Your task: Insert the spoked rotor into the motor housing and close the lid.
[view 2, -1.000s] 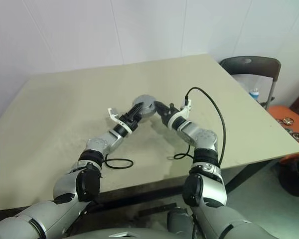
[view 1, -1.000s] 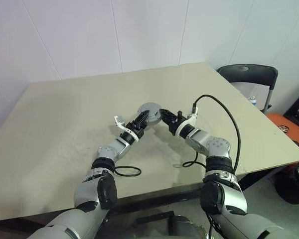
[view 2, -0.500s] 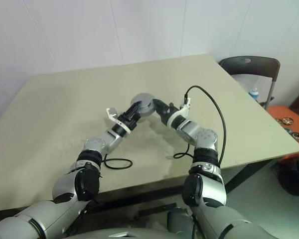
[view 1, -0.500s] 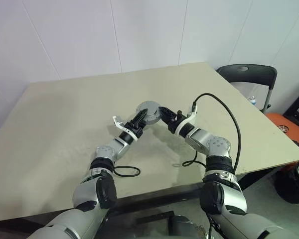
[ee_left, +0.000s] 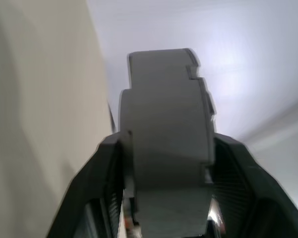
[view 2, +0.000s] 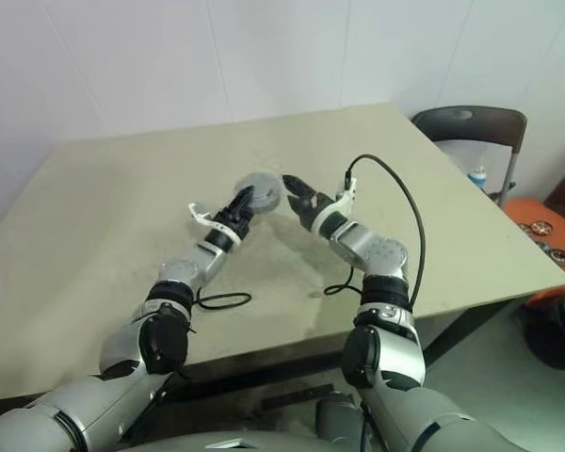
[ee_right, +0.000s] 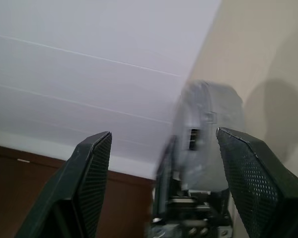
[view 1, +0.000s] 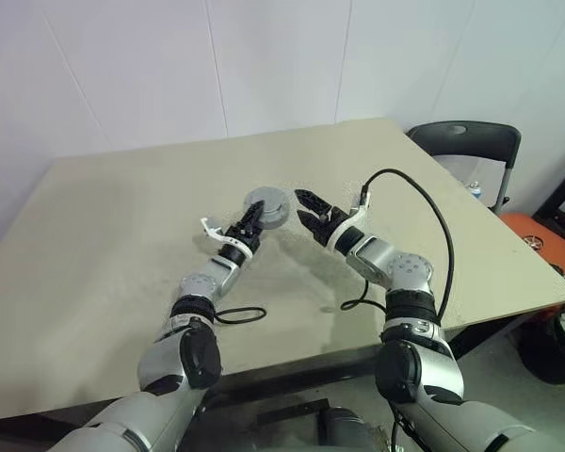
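Observation:
The motor housing, which hangs above the beige table now, will rest on bare table (view 1: 169, 234) beside my left gripper, away from the chair, after that gripper releases it.
A grey round two-tiered puck (view 1: 265, 206), which I take for the motor housing with the lid on it, hangs above the beige table (view 1: 113, 245). My left gripper (view 1: 253, 216) is shut on its edge; in the left wrist view the puck (ee_left: 164, 129) sits edge-on between both black fingers (ee_left: 107, 184). My right gripper (view 1: 298, 206) stands open just to the puck's right, a small gap away and holding nothing. Its wrist view shows the puck (ee_right: 208, 129) beyond its spread fingers (ee_right: 92, 181). The spoked rotor is hidden.
A black cable loop (view 1: 241, 316) lies on the table near its front edge. Another black cable (view 1: 431, 221) arches up from my right wrist. A dark folding chair (view 1: 466, 141) stands beyond the table's right corner, with orange gear (view 1: 537, 235) on the floor.
My right gripper has opened and come off the puck. My left gripper has carried the puck to the left, opening a gap between the two grippers.

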Action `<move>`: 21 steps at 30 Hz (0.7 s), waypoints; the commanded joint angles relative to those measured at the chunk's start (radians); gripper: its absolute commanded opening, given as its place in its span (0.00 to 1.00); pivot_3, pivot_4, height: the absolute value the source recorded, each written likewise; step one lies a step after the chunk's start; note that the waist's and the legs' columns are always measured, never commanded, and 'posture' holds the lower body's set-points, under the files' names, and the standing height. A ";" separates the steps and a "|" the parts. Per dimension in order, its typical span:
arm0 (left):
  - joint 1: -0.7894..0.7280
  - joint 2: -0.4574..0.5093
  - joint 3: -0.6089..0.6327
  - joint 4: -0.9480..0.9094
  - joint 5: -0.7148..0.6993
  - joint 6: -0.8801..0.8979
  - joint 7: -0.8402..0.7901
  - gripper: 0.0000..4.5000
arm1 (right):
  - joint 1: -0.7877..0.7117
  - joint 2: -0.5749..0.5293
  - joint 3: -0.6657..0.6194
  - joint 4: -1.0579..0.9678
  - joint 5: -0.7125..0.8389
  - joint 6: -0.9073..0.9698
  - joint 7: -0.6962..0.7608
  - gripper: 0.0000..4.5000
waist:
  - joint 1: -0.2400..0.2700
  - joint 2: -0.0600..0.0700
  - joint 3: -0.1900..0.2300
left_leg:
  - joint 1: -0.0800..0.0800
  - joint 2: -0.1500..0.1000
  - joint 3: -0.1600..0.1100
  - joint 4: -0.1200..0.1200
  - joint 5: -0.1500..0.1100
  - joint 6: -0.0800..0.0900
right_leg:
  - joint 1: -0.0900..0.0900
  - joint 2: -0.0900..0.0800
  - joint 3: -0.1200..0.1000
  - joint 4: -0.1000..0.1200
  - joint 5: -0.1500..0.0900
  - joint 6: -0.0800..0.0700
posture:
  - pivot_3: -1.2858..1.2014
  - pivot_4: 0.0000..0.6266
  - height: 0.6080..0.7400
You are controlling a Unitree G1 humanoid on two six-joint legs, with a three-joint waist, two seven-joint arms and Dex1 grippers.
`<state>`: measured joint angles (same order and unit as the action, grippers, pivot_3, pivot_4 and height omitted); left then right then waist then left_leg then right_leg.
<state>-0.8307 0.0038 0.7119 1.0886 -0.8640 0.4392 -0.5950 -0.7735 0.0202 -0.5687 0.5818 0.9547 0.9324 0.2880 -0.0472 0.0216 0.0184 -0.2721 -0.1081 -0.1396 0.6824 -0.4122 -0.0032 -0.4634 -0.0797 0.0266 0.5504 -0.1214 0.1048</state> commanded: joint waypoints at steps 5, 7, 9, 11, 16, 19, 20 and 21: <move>-0.056 0.039 0.074 0.018 -0.032 -0.139 0.036 0.47 | -0.028 -0.003 0.022 -0.036 0.025 0.000 0.018 0.79 | 0.001 0.000 0.000 | 0.000 0.000 0.000 0.001 0.000 0.000 | 0.000 0.000 0.000 0.002 0.000 0.000 | 0.52 0.00 1.00; -0.059 0.050 0.087 0.022 -0.030 -0.177 0.044 0.47 | -0.027 -0.002 0.025 -0.036 0.025 0.000 0.019 0.79 | 0.000 0.000 0.000 | 0.000 0.000 0.000 0.001 0.000 0.000 | 0.000 0.000 0.000 0.001 0.000 0.000 | 0.52 0.00 1.00; -0.061 0.062 0.096 0.027 -0.026 -0.221 0.056 0.47 | -0.025 -0.003 0.030 -0.038 0.021 0.001 0.019 0.79 | -0.002 0.000 0.000 | 0.000 0.000 0.000 0.000 0.000 0.000 | 0.000 0.000 0.000 0.002 0.000 0.000 | 0.52 0.00 1.00; -0.062 0.074 0.103 0.030 -0.021 -0.268 0.068 0.47 | -0.024 -0.004 0.035 -0.040 0.018 0.004 0.019 0.79 | -0.004 0.000 0.000 | 0.000 0.000 0.000 0.001 0.000 0.000 | 0.000 0.000 0.000 0.002 0.001 -0.001 | 0.52 0.00 1.00; -0.055 0.105 0.106 0.037 0.009 -0.407 0.113 0.47 | -0.020 -0.008 0.048 -0.049 0.019 0.009 0.022 0.79 | -0.003 -0.001 0.000 | 0.000 0.000 0.000 0.001 0.000 -0.001 | 0.000 0.000 0.000 0.003 0.001 -0.001 | 0.52 0.00 1.00; -0.050 0.123 0.102 0.049 0.024 -0.470 0.143 0.47 | -0.019 -0.007 0.051 -0.053 0.020 0.011 0.020 0.79 | 0.002 -0.001 -0.001 | -0.001 0.000 0.000 0.001 0.000 -0.001 | 0.000 0.000 0.000 0.002 0.001 -0.001 | 0.52 0.00 1.00; -0.048 0.131 0.099 0.053 0.032 -0.491 0.153 0.47 | -0.018 -0.006 0.055 -0.057 0.019 0.013 0.020 0.79 | 0.003 -0.001 -0.001 | -0.001 0.000 0.000 0.001 0.000 -0.001 | 0.000 0.000 0.000 0.002 0.001 -0.001 | 0.52 0.00 1.00; -0.045 0.138 0.095 0.056 0.042 -0.516 0.168 0.47 | -0.016 -0.005 0.059 -0.060 0.018 0.015 0.020 0.79 | 0.004 -0.001 -0.001 | -0.001 0.000 0.000 0.001 0.000 -0.001 | 0.000 0.000 0.000 0.002 0.001 -0.001 | 0.52 0.00 1.00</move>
<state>-0.8504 0.1184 0.8153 1.1677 -0.8405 -0.0279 -0.4308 -0.7732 0.0139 -0.5197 0.5693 0.9562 0.9460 0.2963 -0.0437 0.0206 0.0178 -0.2729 -0.1084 -0.1396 0.6833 -0.4118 -0.0040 -0.4637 -0.0799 0.0265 0.5525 -0.1205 0.1037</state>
